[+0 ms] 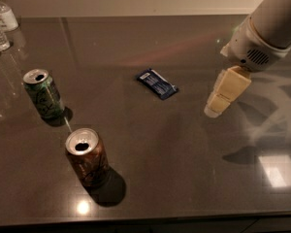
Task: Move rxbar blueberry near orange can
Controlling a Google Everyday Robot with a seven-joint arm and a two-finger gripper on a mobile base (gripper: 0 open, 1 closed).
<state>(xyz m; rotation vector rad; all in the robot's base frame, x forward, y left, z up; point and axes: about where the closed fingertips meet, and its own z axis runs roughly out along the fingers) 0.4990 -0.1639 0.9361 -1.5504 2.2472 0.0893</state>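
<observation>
The robot's gripper should next move to the rxbar blueberry's middle [158,83] and close there, between the two ends of the wrapper.
The rxbar blueberry [157,83] is a small dark-blue wrapper with white patches, lying flat near the middle of the dark table [165,159]. The orange can [86,157] stands upright at the front left, its top open. My gripper [218,103] hangs from the white arm at the right, above the table, to the right of the bar and apart from it. It holds nothing that I can see.
A green can [43,93] with a similar pattern stands to the left, behind the orange can. Clear plastic bottles [1,23] stand at the far left back corner. The table's front edge runs along the bottom of the view.
</observation>
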